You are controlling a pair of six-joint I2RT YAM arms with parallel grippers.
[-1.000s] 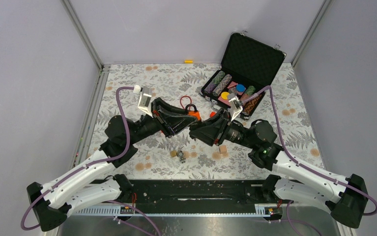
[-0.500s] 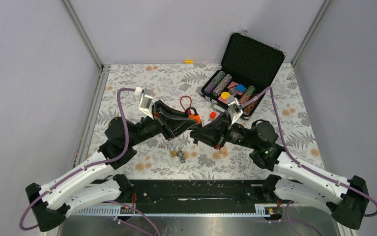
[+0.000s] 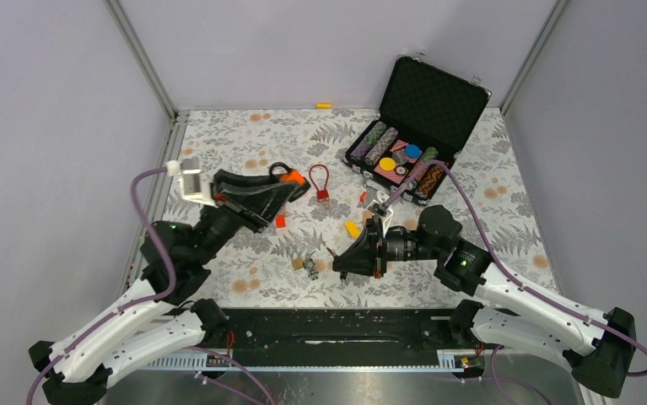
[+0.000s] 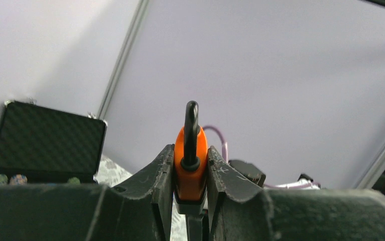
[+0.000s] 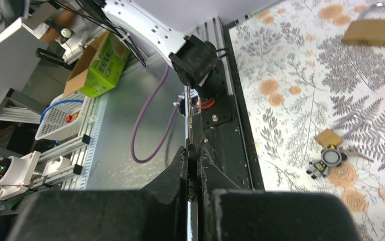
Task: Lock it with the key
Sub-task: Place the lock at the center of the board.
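Note:
Next, my right gripper sets down and lets go of the thin dark key on the table (image 3: 396,250), in the spot between the chip case and the front edge.
An orange padlock (image 4: 190,173) with a black shackle (image 4: 191,123) stands upright between the pads of my left gripper (image 4: 190,150), which is shut on its body. From above, that padlock (image 3: 295,178) is held off the table at centre left by the left gripper (image 3: 288,186). My right gripper (image 3: 335,263) hangs lower, near the table's front, apart from the padlock. Its jaws are shut on a thin dark key (image 5: 191,173), whose tip (image 3: 330,251) pokes out of the right gripper (image 5: 191,150).
A red cable padlock (image 3: 322,192) lies mid-table. A robot keychain (image 3: 311,269) with keys and a small brass padlock (image 5: 329,137) lie near the right gripper. A larger brass padlock (image 5: 369,31), red (image 3: 280,221) and yellow (image 3: 352,229) blocks and an open chip case (image 3: 404,156) are around.
The two grippers were together at mid-table; the right one shut, then drew back toward the front edge. The left arm swung left and back with the orange padlock.

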